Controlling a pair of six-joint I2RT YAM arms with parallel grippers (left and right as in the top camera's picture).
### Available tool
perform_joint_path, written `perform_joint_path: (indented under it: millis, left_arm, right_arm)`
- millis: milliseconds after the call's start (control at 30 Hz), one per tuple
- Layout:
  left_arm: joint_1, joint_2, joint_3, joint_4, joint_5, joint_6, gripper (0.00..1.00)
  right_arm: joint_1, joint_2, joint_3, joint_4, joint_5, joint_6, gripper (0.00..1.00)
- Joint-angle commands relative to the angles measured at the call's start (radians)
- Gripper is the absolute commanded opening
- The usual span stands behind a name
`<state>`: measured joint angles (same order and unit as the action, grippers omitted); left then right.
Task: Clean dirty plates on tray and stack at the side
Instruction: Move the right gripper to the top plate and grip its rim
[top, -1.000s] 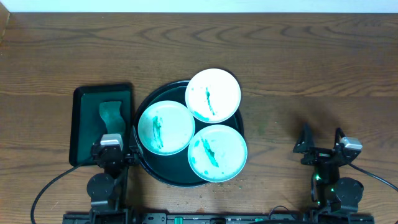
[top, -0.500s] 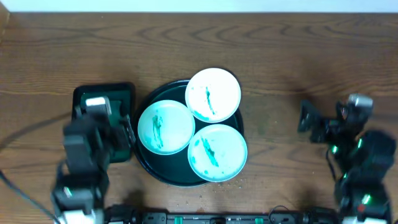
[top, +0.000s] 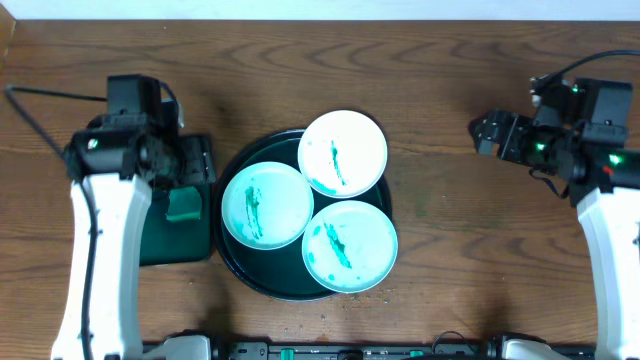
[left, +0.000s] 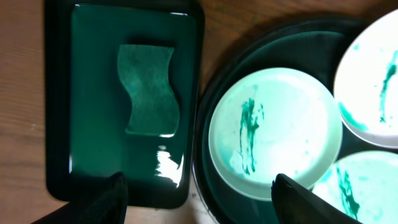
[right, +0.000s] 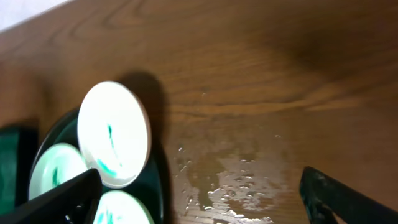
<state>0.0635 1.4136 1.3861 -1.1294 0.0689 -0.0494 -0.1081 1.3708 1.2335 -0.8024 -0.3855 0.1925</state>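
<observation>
The robot's left gripper should next go to the middle of the green sponge (top: 183, 197) (left: 150, 89) in the rectangular tray and close there.
Three white-to-mint plates smeared with green lie on the round dark tray (top: 228, 262): one at the back (top: 343, 152), one on the left (top: 267, 204), one at the front (top: 350, 246). My left gripper (top: 193, 165) is open and empty, above the gap between the rectangular tray and the round tray. In the left wrist view its fingers (left: 202, 199) frame the left plate (left: 273, 134) and the round tray's rim (left: 205, 118). My right gripper (top: 487, 132) is open and empty, high over bare table right of the round tray. The right wrist view (right: 202, 199) shows the back plate (right: 115, 134).
A small rectangular dark green tray (top: 160, 245) sits left of the round tray and holds a green sponge (top: 183, 205), also seen in the left wrist view (left: 149, 90). A wet patch of droplets (right: 242, 180) lies on the wood right of the round tray.
Both arms have risen from the front edge and moved toward the back: the left over the rectangular tray, the right over the table at the right. The plates have not moved.
</observation>
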Motion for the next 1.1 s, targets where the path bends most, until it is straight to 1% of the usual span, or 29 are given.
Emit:
perform_joint_path:
  millis: [0,67,100,133,200,300,367,433,467,500,600,733,833,1067]
  left_arm:
    - [-0.002,0.072,0.017,0.019,0.009,-0.003,0.74]
    - [0.003,0.1,0.017,0.024,-0.018,0.022,0.74]
    - [0.021,0.106,0.018,0.024,-0.087,0.003,0.74]
    - [0.034,0.105,0.021,0.023,-0.122,-0.027,0.75]
    - [0.074,0.102,0.04,0.014,-0.17,-0.082,0.74]
    - [0.15,0.101,0.077,0.0,-0.166,-0.154,0.74]
    - [0.191,0.101,0.079,0.005,-0.164,-0.195,0.75]
    - [0.22,0.103,0.076,0.007,-0.164,-0.22,0.74]
    - [0.236,0.103,0.071,0.001,-0.164,-0.222,0.74]
    - [0.242,0.103,0.07,-0.003,-0.164,-0.222,0.74]
    - [0.246,0.103,0.068,-0.01,-0.164,-0.222,0.75]
    - [0.246,0.103,0.065,-0.012,-0.164,-0.222,0.75]
    - [0.246,0.103,0.058,-0.014,-0.164,-0.222,0.74]
    - [0.246,0.103,0.046,-0.022,-0.168,-0.22,0.75]
  right_arm:
    - [0.014,0.054,0.018,0.026,-0.143,-0.045,0.87]
    - [0.062,0.092,0.019,0.044,-0.147,0.022,0.8]
    - [0.131,0.128,0.026,0.064,-0.14,0.069,0.75]
    - [0.169,0.147,0.031,0.073,-0.136,0.102,0.73]
    - [0.267,0.199,0.055,0.093,-0.124,0.164,0.7]
    - [0.404,0.291,0.126,0.089,-0.053,0.228,0.66]
    - [0.486,0.358,0.184,0.082,-0.036,0.251,0.61]
    - [0.565,0.43,0.251,0.06,-0.016,0.284,0.52]
    - [0.626,0.491,0.301,0.048,0.007,0.303,0.45]
    - [0.663,0.528,0.327,0.046,0.025,0.309,0.44]
    - [0.753,0.612,0.383,0.027,0.104,0.328,0.34]
    - [0.831,0.681,0.403,0.002,0.217,0.344,0.29]
    - [0.859,0.711,0.403,-0.003,0.24,0.346,0.28]
    - [0.914,0.764,0.403,-0.02,0.346,0.381,0.19]
